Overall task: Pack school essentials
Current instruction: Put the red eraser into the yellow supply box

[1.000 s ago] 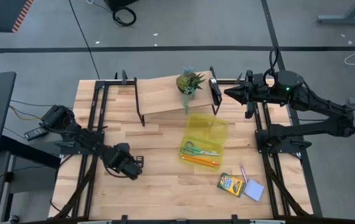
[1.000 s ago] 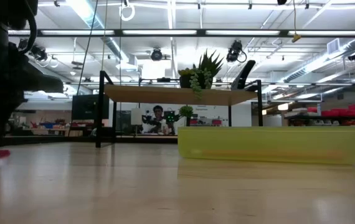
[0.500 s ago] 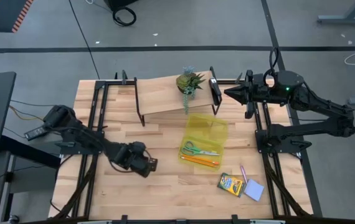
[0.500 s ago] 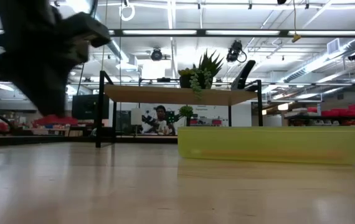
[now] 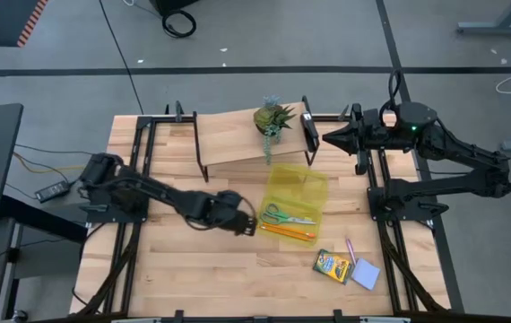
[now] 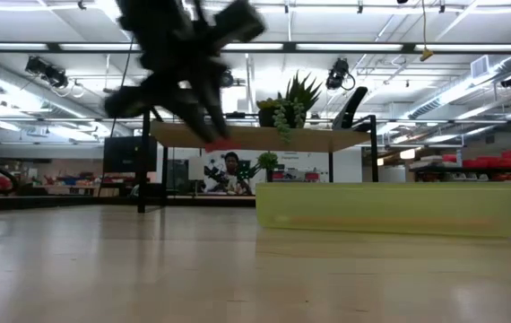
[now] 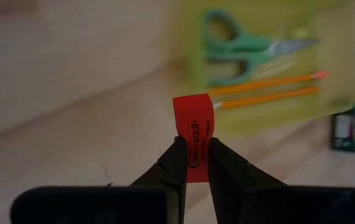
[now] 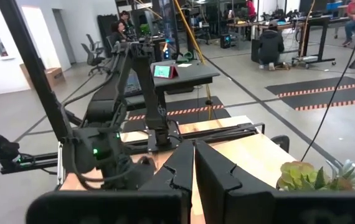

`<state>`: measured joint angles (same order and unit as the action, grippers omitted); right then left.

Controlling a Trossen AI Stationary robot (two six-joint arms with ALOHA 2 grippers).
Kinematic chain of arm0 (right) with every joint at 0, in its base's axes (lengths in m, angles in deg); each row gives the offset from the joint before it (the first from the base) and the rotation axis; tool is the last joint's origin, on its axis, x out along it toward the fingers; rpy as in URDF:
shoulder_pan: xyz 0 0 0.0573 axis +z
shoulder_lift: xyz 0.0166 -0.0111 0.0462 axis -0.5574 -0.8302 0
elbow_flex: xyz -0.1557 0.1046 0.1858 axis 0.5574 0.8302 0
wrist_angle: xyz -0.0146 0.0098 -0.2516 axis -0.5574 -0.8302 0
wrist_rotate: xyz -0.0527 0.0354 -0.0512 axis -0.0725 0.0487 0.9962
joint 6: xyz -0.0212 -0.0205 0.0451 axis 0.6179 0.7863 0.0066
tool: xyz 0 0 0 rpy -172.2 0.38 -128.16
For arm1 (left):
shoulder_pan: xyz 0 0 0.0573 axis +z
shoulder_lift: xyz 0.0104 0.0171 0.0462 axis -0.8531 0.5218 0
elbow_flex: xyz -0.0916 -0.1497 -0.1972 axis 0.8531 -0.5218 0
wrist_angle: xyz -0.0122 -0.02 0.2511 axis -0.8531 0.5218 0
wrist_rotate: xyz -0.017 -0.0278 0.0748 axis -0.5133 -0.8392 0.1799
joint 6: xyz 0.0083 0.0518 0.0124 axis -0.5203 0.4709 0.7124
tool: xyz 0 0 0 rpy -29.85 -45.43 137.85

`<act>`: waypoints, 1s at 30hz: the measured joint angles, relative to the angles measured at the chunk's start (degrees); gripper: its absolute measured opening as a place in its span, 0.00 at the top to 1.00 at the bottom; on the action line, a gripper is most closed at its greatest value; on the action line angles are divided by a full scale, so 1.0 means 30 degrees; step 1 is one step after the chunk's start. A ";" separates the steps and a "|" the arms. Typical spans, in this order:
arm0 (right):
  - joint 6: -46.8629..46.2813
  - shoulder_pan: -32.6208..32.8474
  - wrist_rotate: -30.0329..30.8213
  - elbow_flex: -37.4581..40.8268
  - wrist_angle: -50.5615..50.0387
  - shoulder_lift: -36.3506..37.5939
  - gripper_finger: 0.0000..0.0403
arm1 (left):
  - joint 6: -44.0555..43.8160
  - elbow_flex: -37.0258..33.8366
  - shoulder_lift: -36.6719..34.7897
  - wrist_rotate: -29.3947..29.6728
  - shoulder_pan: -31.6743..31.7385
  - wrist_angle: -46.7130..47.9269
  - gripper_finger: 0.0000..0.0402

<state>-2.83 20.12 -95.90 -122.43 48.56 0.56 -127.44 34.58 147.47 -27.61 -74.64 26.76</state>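
The red eraser, still held above the table, will go down from my left gripper across the orange pencils (image 5: pixel 277 230) (image 7: pixel 238 95) next to the green scissor handles.
My left gripper (image 5: pixel 245 222) hangs above the table, just left of the translucent yellow open plastic box (image 5: pixel 298 190), and is shut on a small red printed block, apparently an eraser (image 7: pixel 193 118). Green-handled scissors (image 5: pixel 286 215) and two orange pencils (image 5: pixel 288 232) lie on the plastic box's near part. The crayon box (image 5: pixel 332 266), the pink pen (image 5: pixel 351 249) and the pale blue notepad (image 5: pixel 366 274) lie flat near the table's near right corner. My right gripper (image 5: pixel 327 136) waits shut at the far right, above the table. My left gripper pinches the red eraser's lower part (image 7: pixel 193 163) between its two fingers (image 7: pixel 172 167). The upper part (image 7: pixel 193 115) sticks out past the fingertips. In the low view the eraser (image 6: pixel 220 142) is lifted clear of the table, below the downward-slanting fingers.
A small wooden shelf (image 5: pixel 233 136) stands at the far middle of the table, with a potted spiky plant (image 5: pixel 273 117) at its right end, just beyond the plastic box. Bare wood (image 5: pixel 202 269) stretches across the near left. Black frame rails run along both sides.
My left gripper has swept from the table's left side toward the right, up to the plastic box's left edge, rising as it went, with the red eraser still between its fingers. The right arm has kept still.
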 joint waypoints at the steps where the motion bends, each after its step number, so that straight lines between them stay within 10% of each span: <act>1: 0.0099 0.0000 0.0000 0.0000 0.0007 0.0000 0.94 | 0.0562 0.0470 0.0406 0.0012 0.0248 -0.0345 0.88; 15: 0.0239 0.0000 -0.0136 -0.0007 0.0084 0.0015 0.94 | 0.5613 0.6821 0.6097 -0.2470 0.2254 -0.1274 0.88; 30: 0.0312 0.0002 -0.0138 -0.0007 0.0087 0.0015 0.94 | 0.5346 0.7075 0.6697 -0.2930 0.2295 -0.0727 0.88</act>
<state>-1.89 20.12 -96.31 -122.45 48.82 0.60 -111.40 55.80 167.56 -36.39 -67.76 24.58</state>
